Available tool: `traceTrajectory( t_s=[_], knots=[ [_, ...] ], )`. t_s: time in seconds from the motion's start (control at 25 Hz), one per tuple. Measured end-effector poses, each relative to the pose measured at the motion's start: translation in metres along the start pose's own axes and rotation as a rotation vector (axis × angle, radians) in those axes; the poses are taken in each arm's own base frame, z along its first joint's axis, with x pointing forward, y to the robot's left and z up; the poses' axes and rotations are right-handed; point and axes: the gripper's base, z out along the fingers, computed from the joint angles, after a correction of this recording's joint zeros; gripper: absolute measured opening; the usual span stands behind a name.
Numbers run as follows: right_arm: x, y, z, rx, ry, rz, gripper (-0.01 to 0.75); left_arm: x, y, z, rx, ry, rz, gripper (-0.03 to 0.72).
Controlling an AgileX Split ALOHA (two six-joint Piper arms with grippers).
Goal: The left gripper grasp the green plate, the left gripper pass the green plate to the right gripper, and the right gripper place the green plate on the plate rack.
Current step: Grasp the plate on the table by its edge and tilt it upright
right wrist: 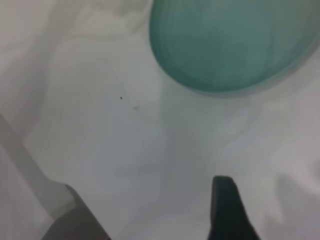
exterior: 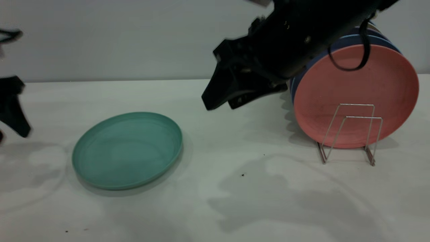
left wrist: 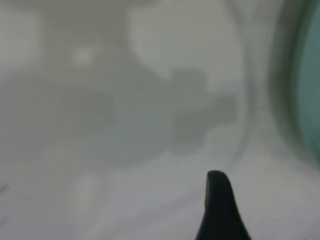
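My left gripper needs to grip the green plate by its rim (exterior: 74, 157) (left wrist: 297, 110), on the side farthest from the plate rack.
The green plate (exterior: 127, 149) lies flat on the white table, left of centre. My left gripper (exterior: 11, 136) hangs at the far left edge, apart from the plate's left rim, open and empty. In the left wrist view only one finger (left wrist: 220, 210) shows, with the plate's rim (left wrist: 312, 90) at the frame's edge. My right gripper (exterior: 220, 107) is open and empty, held in the air right of the plate and left of the plate rack (exterior: 347, 134). The right wrist view shows one finger (right wrist: 225, 210) and the plate (right wrist: 230, 45) farther off.
A salmon-pink plate (exterior: 356, 90) stands upright in the rack, with blue plates (exterior: 349, 40) behind it. The rack's two front wire loops hold nothing. The right arm's black body partly covers the standing plates. Small dark specks lie on the table.
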Motion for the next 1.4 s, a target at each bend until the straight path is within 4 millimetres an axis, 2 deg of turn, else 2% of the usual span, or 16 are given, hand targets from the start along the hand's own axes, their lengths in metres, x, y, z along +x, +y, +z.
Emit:
traceTrajectory(
  t_s=[0.2, 0.48, 1.0, 1.12, 1.4],
  knots=[
    [0.004, -0.004, 0.007, 0.000, 0.018, 0.016, 0.462, -0.010, -0.004, 0.023, 0.128, -0.014, 0.035, 0.518],
    [0.002, -0.004, 0.007, 0.007, 0.006, 0.019, 0.462, -0.007, -0.013, 0.063, 0.204, 0.004, 0.074, 0.518],
    [0.002, -0.004, 0.007, 0.007, 0.006, 0.020, 0.462, -0.003, -0.012, 0.095, 0.242, 0.020, 0.009, 0.513],
    [0.002, -0.004, 0.007, 0.007, 0.006, 0.022, 0.462, -0.005, -0.012, 0.096, 0.246, 0.005, -0.015, 0.474],
    [0.003, -0.012, 0.010, 0.014, 0.009, 0.141, 0.462, -0.005, -0.011, 0.099, 0.244, -0.002, -0.031, 0.281]
  ],
)
